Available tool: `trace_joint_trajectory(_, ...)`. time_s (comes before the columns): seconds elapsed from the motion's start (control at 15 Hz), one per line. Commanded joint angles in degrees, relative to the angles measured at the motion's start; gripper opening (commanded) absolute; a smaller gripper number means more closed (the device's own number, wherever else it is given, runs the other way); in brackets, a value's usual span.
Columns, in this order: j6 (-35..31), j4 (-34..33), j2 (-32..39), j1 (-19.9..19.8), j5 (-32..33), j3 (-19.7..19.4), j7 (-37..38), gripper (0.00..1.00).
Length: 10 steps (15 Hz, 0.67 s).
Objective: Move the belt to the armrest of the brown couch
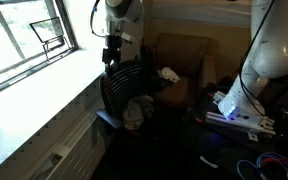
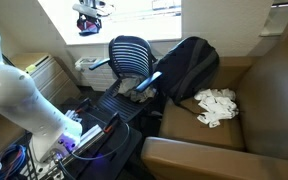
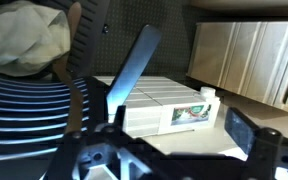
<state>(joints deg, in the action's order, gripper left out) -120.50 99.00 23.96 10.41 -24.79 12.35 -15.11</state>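
Observation:
The brown belt will be gripped by my gripper where it hangs over the edge of the office chair's back (image 1: 108,70) (image 3: 77,102).
A blue-grey armrest is fixed at the side of a black office chair (image 2: 129,55). In the wrist view the armrest (image 3: 134,65) slants up beside the chair's ribbed back (image 3: 24,125). My gripper (image 3: 169,150) is open and empty; it hangs above the chair near the window in both exterior views (image 1: 111,52) (image 2: 89,20). The brown couch (image 2: 249,110) stands beside the chair, with its wide armrest (image 2: 199,155) nearest the camera. The couch also shows in an exterior view (image 1: 182,55).
A black backpack (image 2: 189,65) leans on the couch, with a white cloth (image 2: 216,105) on the seat. A beige cloth (image 1: 136,110) lies on the chair. A white box (image 3: 164,105) sits below the gripper. My white arm's base and cables (image 2: 24,160) crowd a black stand.

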Motion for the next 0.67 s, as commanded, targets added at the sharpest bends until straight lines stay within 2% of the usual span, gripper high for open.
trace_joint_trajectory(0.0,4.4,-11.2,14.8,-1.9,-4.6,3.2,-2.2,1.00)
trace_joint_trajectory(0.13,7.7,-15.6,20.1,-0.6,-0.2,0.5,5.6,1.00)
trace_joint_trajectory(0.27,9.2,-17.2,21.1,0.1,3.9,-2.1,12.0,1.00)
trace_joint_trajectory(0.33,5.1,-13.3,20.0,-0.8,2.0,0.7,7.4,1.00)
trace_joint_trajectory(0.47,6.6,-15.7,21.6,-0.9,3.6,-0.7,10.2,1.00)
trace_joint_trajectory(0.6,1.1,-15.4,21.6,0.4,4.4,-1.4,11.2,1.00)
